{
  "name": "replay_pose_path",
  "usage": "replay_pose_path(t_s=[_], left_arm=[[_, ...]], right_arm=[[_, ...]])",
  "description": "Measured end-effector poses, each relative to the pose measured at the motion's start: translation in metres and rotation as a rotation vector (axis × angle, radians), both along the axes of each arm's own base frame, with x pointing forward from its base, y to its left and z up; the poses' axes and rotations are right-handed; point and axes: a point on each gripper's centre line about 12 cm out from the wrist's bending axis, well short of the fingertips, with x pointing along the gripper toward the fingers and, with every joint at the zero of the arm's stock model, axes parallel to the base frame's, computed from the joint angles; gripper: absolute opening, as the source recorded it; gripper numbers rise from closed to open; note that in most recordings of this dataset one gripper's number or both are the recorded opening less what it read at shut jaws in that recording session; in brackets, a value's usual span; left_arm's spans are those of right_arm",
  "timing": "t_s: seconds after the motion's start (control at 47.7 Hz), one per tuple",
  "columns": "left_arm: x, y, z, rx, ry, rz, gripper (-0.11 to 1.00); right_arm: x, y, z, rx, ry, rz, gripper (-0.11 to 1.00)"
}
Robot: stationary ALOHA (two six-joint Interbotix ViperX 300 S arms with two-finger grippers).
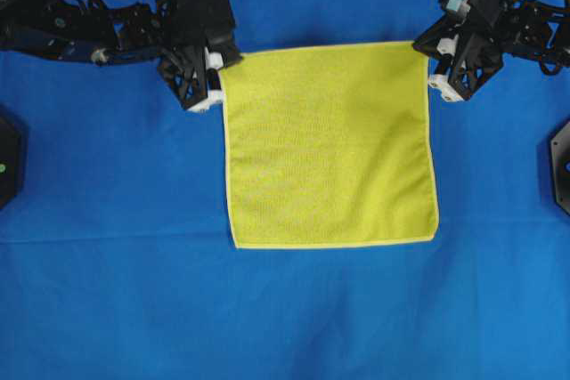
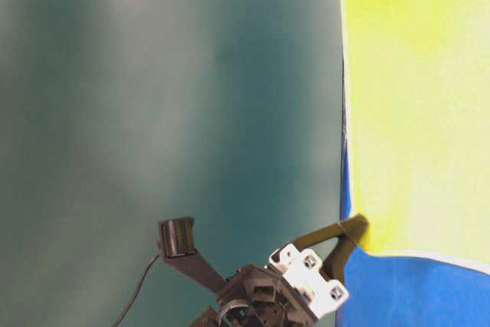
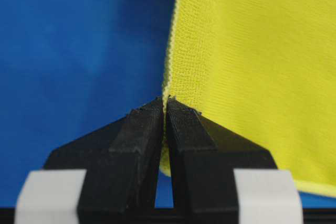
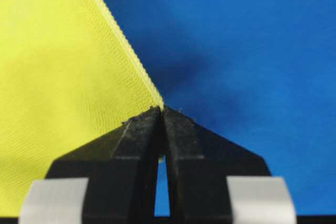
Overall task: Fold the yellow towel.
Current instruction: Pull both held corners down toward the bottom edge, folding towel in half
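Observation:
The yellow towel's corner in my left gripper should be let go just inside the towel's near corner (image 1: pixel 243 219) on that same side.
The yellow towel (image 1: pixel 329 144) lies spread in the middle of the blue cloth, its far edge taut between both arms. My left gripper (image 1: pixel 223 67) is shut on the towel's far left corner; in the left wrist view the hem (image 3: pixel 170 61) runs straight into the pinched fingertips of the gripper (image 3: pixel 165 99). On the other side, my right gripper (image 1: pixel 429 58) is shut on the far right corner, and the right wrist view shows the towel (image 4: pixel 63 77) ending in the closed tips of that gripper (image 4: pixel 161 108). The table-level view shows the towel (image 2: pixel 421 105) and dark fingers (image 2: pixel 341 233) at two of its corners.
A large blue cloth (image 1: pixel 116 246) covers the whole table under the towel. Black fixtures sit at the left edge (image 1: pixel 7 159) and right edge (image 1: pixel 561 166) of the overhead view. Both arm bodies lie along the far side.

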Motion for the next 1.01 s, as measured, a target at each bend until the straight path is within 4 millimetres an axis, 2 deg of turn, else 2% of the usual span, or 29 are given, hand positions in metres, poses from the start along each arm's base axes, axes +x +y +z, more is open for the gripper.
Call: replay_pose_path(t_s=[0.147, 0.419, 0.545, 0.734, 1.007], left_arm=[[0.007, -0.037, 0.003, -0.021, 0.026, -0.090, 0.01], [0.012, -0.107, 0.002, -0.054, 0.058, -0.253, 0.01], [0.012, -0.137, 0.001, -0.077, 0.058, -0.311, 0.01], [0.010, -0.168, -0.001, -0.102, 0.066, -0.369, 0.01], [0.010, -0.189, -0.010, -0.102, 0.080, -0.423, 0.01]], right_arm=[[0.001, 0.033, 0.006, 0.053, 0.010, 0.066, 0.02], [-0.001, 0.109, 0.002, 0.199, 0.003, 0.191, 0.02], [-0.001, 0.134, -0.001, 0.251, 0.012, 0.234, 0.02], [0.000, 0.167, -0.012, 0.302, 0.044, 0.304, 0.02], [0.005, 0.189, -0.021, 0.323, 0.077, 0.352, 0.02]])
